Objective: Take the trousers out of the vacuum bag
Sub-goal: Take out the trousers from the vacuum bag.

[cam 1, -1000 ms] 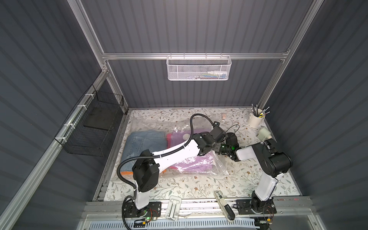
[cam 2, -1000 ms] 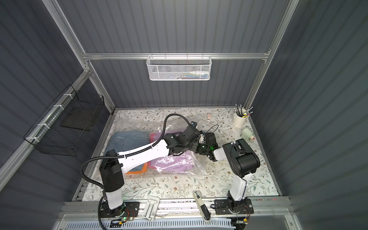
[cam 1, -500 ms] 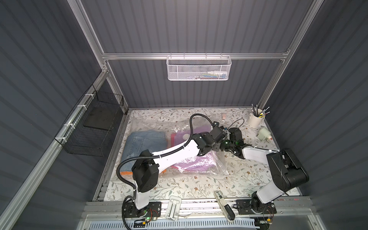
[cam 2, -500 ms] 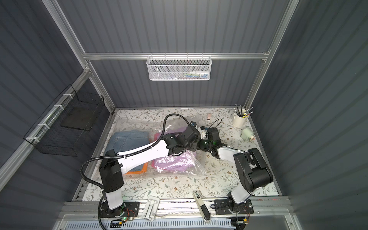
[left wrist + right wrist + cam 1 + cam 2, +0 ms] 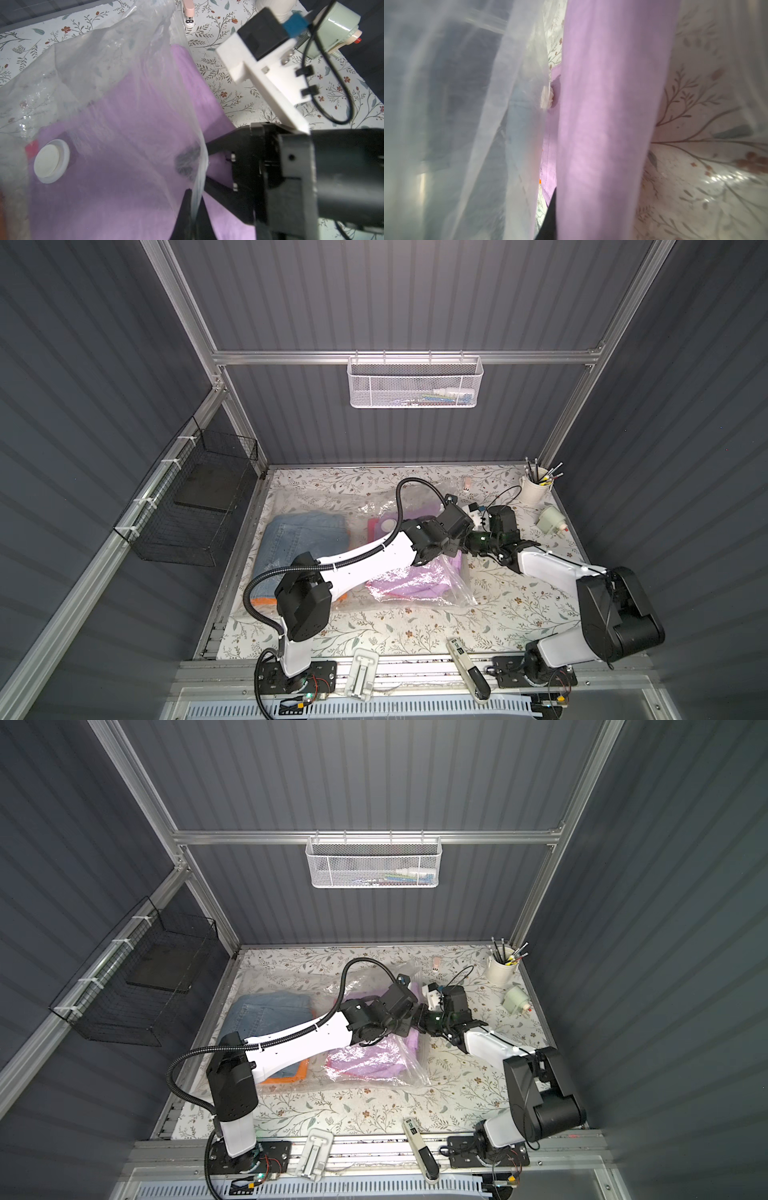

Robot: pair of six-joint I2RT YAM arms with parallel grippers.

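Observation:
I need to open my right gripper, which holds the lilac trousers under the plastic, and take the part [image 5: 216,114] of the trousers that sticks out past the bag's opening.
The clear vacuum bag [image 5: 324,506] lies on the floral table, its white valve [image 5: 51,161] over the lilac trousers [image 5: 415,583]. Inside it a hot pink edge [image 5: 374,526] also shows. Denim trousers [image 5: 299,535] lie on orange ones [image 5: 264,600] at the left. My left gripper [image 5: 194,193] is shut on the plastic edge of the bag's mouth [image 5: 199,158]. My right gripper [image 5: 187,163] reaches into that mouth from the right, shut on a fold of the lilac trousers [image 5: 602,124]. Both of its black fingers [image 5: 550,216] show in the left wrist view. In both top views the two grippers meet [image 5: 457,547] [image 5: 411,1025].
A white cup of pens [image 5: 534,491], a pale green round device [image 5: 550,518] and a small pink object [image 5: 466,486] stand at the back right. A black wire basket [image 5: 195,506] hangs on the left wall, a white mesh basket [image 5: 415,383] on the back wall. Tools [image 5: 467,668] lie along the front rail.
My right arm's elbow has swung down and to the right, and its wrist has drawn slightly right. The lilac and pink trousers have shifted right with it. The left arm has held still.

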